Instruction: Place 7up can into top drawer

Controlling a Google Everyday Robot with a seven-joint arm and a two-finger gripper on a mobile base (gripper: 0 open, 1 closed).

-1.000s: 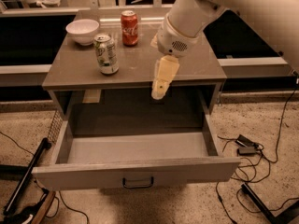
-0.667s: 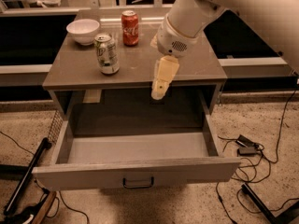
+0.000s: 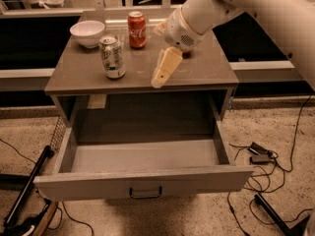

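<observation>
Next, I grip the 7up can near the white bowl around the middle of the can's body (image 3: 113,59).
The 7up can (image 3: 112,57) stands upright on the grey cabinet top (image 3: 197,70), left of centre. The top drawer (image 3: 142,180) is pulled fully open below, with nothing in it, and its dark handle (image 3: 145,192) is at the centre of the front panel. My gripper (image 3: 162,72) hangs over the front part of the cabinet top, pointing down and to the left. It is to the right of the can, apart from it, and holds nothing that I can see.
A red cola can (image 3: 137,29) and a white bowl (image 3: 87,32) stand at the back of the cabinet top. Cables and a power brick (image 3: 260,154) lie on the floor at right. Black stand legs (image 3: 27,188) lie at left.
My gripper has moved a little up and to the left, closer to the 7up can. The can and the drawer have not moved.
</observation>
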